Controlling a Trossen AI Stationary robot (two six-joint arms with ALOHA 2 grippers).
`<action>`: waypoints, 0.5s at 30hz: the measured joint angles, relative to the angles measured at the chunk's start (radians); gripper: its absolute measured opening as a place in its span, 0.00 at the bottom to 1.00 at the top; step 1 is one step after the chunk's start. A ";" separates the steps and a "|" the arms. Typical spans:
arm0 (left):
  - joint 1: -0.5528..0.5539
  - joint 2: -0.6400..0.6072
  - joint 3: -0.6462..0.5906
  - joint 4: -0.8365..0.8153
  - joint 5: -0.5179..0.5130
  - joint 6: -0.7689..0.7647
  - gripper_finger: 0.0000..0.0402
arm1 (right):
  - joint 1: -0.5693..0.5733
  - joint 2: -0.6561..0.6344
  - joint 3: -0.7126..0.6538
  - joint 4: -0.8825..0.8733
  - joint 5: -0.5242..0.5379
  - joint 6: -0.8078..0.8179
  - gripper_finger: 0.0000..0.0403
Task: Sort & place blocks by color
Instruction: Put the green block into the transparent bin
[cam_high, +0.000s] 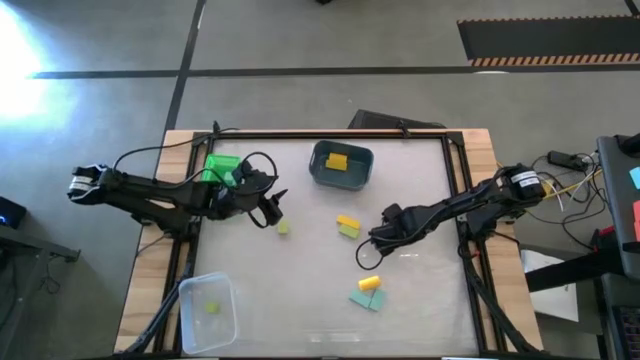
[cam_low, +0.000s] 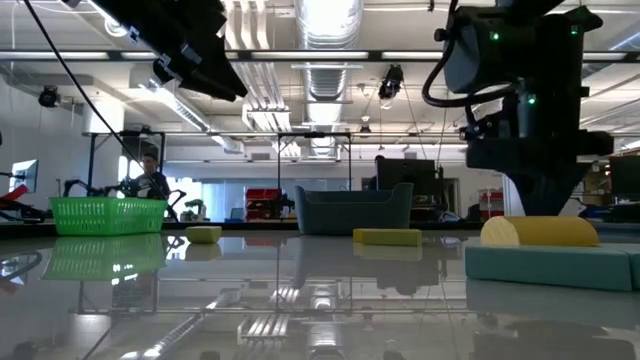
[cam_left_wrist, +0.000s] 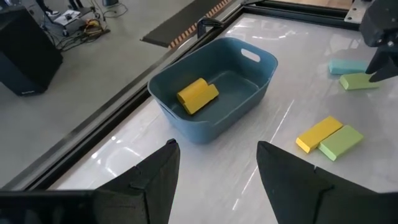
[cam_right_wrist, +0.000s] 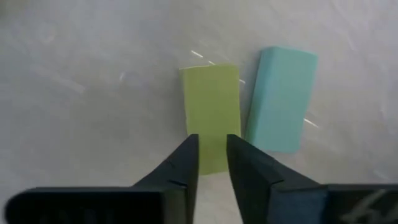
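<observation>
The lime block beside the teal block is wider than the finger gap of the robot's right gripper, so the robot should open those fingers wider and grip the block's long sides (cam_right_wrist: 186, 115).
My right gripper (cam_right_wrist: 213, 158) hangs low over the table's middle, fingers a narrow gap apart, tips above one end of a flat lime-green block (cam_right_wrist: 211, 106). A teal block (cam_right_wrist: 280, 99) lies beside it. My left gripper (cam_left_wrist: 217, 168) is open in the air, between the bright green bin (cam_high: 222, 168) and the blue bin (cam_left_wrist: 211, 93), which holds a yellow block (cam_left_wrist: 198, 94). On the table lie a yellow and lime pair (cam_high: 347, 226), a small lime block (cam_high: 283, 228), and a yellow cylinder (cam_high: 369, 284) next to a teal block (cam_high: 366, 299). One lime block (cam_high: 212, 308) sits in the clear bin. My right gripper comes at the lime block's end (cam_right_wrist: 212, 163) from above, fingers pointing down along the block. I cannot tell whether the fingertips touch it. The block lies flat on the table.
The clear bin (cam_high: 190, 325) stands at the near left corner, the blue bin (cam_high: 318, 170) at the far middle, the green bin at the far left. A raised dark frame (cam_high: 455, 190) runs round the table. Cables trail off the right side.
</observation>
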 joint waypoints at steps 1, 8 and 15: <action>0.000 0.000 0.000 -0.001 0.000 0.003 0.49 | 0.000 0.000 0.000 0.000 0.000 -0.001 0.14; 0.000 0.000 0.000 0.000 0.000 0.028 0.49 | 0.000 0.001 -0.001 0.034 -0.001 -0.026 0.04; 0.000 0.000 0.000 0.002 0.000 0.044 0.49 | 0.000 -0.019 0.003 0.040 -0.017 -0.084 0.18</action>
